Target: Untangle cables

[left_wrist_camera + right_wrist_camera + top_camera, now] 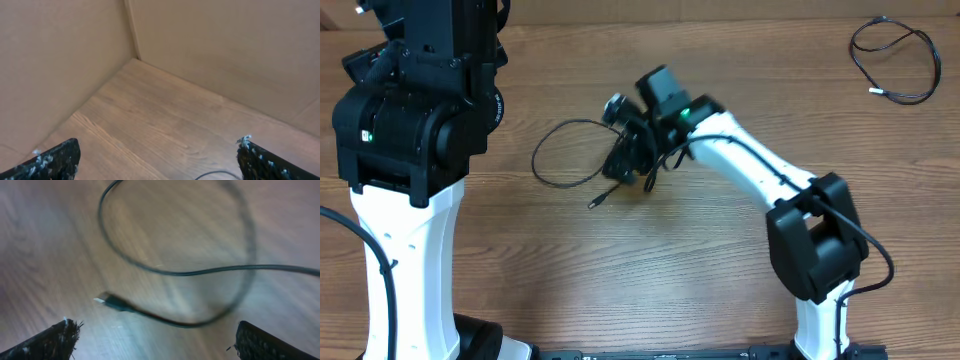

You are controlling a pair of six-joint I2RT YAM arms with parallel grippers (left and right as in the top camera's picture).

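My right gripper needs to close on the looped black cable at the loop's crossing [621, 139] [254, 268], taking the part of the cable that leads away from the plug.
A black cable [560, 160] lies looped on the wooden table left of centre, its plug end [599, 201] toward the front. My right gripper [628, 165] hovers over the cable's right part, open and empty. In the right wrist view the cable [175, 272] curves between and beyond the spread fingers [155, 340], with its plug [112, 301] lying on the wood. A second black cable [895, 60] lies coiled at the far right back. My left gripper [157, 160] is open and empty, facing a corner of cardboard walls, with a bit of cable [217, 175] at the bottom edge.
The left arm's big black and white body [410, 130] stands over the table's left side. Cardboard walls [65, 60] close off the back left corner. Bare wood [650, 270] lies in front of the cable.
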